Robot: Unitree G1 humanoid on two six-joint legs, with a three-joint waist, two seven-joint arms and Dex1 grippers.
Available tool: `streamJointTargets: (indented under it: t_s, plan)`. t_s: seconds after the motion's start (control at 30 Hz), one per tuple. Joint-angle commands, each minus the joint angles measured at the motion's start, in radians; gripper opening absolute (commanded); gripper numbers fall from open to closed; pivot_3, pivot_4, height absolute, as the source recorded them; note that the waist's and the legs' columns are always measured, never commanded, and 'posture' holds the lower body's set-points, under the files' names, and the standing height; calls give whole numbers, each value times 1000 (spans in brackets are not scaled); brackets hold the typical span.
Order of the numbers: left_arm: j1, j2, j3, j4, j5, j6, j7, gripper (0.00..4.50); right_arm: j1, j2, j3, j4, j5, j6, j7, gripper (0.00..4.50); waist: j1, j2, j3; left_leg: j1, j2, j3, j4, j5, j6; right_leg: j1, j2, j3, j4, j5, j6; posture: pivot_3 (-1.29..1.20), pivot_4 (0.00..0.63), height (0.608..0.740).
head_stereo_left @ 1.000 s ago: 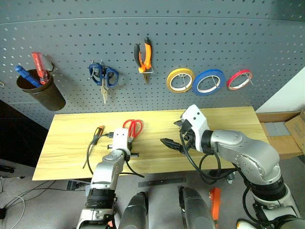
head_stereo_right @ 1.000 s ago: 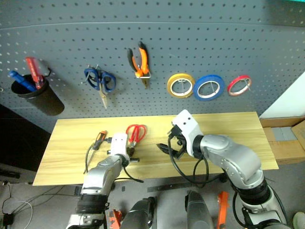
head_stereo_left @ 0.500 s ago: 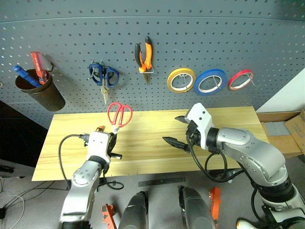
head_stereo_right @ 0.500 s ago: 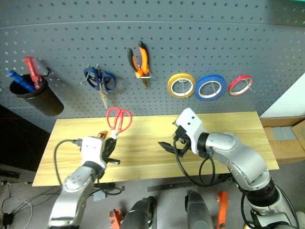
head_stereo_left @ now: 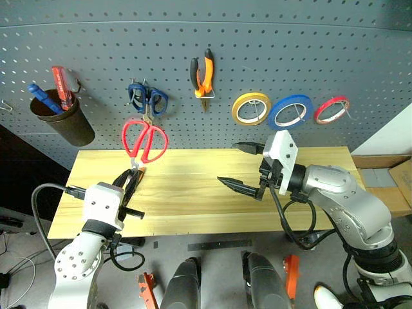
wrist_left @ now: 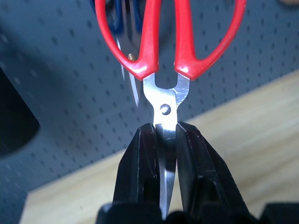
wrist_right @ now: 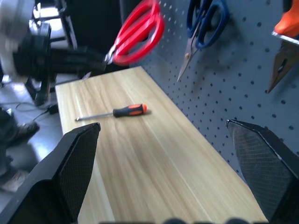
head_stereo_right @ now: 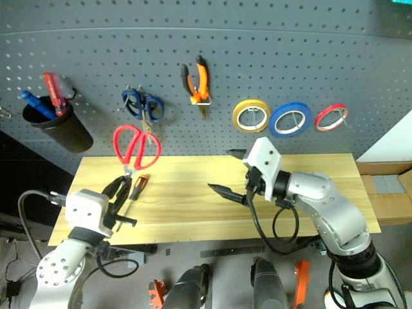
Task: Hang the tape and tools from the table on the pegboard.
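Next, my left gripper releases the red-handled scissors on the pegboard hook [head_stereo_left: 147, 107] [wrist_left: 127, 35], in front of the blue scissors. The red-handled scissors are upright above the table now.
My left gripper [head_stereo_left: 131, 184] is shut on the blades of the red-handled scissors [head_stereo_left: 144, 139]. It holds them upright above the table's [head_stereo_left: 193, 209] left part, handles close to the pegboard [head_stereo_left: 290, 45] just below the blue scissors [head_stereo_left: 148, 100]. In the left wrist view both fingers [wrist_left: 142, 158] clamp the blades under the pivot. The screwdriver [head_stereo_right: 136, 192] lies on the table beside that gripper. My right gripper [head_stereo_left: 226, 163] hovers open and empty over the table's middle. The pliers [head_stereo_left: 203, 74] and the blue tape [head_stereo_left: 290, 111] hang on the pegboard.
A yellow roll [head_stereo_left: 251, 107] and a red roll [head_stereo_left: 331, 109] hang either side of the blue tape. A dark cup [head_stereo_left: 64, 123] on the pegboard's left holds a red and a blue item. Cardboard boxes [head_stereo_left: 386, 183] stand off the table's right end.
My left gripper has lifted the red scissors off the table, up and to the left, turning their handles upward toward the pegboard. The right gripper rose slightly and stayed open.
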Motion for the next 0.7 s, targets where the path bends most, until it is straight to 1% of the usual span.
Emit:
streamJointTargets:
  t_s: [0.03, 0.23, 0.43, 0.53, 0.7]
  plan:
    - [-23, 6, 27, -85, 6, -14, 15, 209, -22, -10, -25, 18, -11, -48, 28, 4500, 2, 0, -1, 0, 0, 0, 0, 0, 0, 0, 0, 0, 0, 0, 0, -27, 200, 740]
    - [-84, 1, 41, -46, 6, 8, 37, 209, -37, 4, -13, 68, -40, -85, 31, 4500, 9, 0, -10, 0, 0, 1, 0, 1, -1, 0, 0, 0, 1, 1, 0, -22, 180, 740]
    - [-222, 40, 28, 114, 20, 14, 24, 209, -49, 15, -3, 80, -61, -95, 33, 4500, 17, 0, -29, 0, 0, 0, 1, 2, -3, 0, 1, 0, 1, 1, 0, -35, 175, 740]
    - [-295, 74, -2, 213, 34, 4, -7, 209, -54, 15, -4, 73, -69, -89, 30, 4500, 17, 0, -31, 1, 0, 1, 2, 2, -3, 1, 1, 0, 1, 2, 0, -51, 178, 740]
    - [-350, 106, -35, 292, 44, -20, -44, 208, -53, 15, -13, 52, -69, -73, 27, 4500, 14, 0, -31, 1, 0, 1, 2, 2, -3, 1, 1, 0, 1, 3, 0, -71, 186, 740]
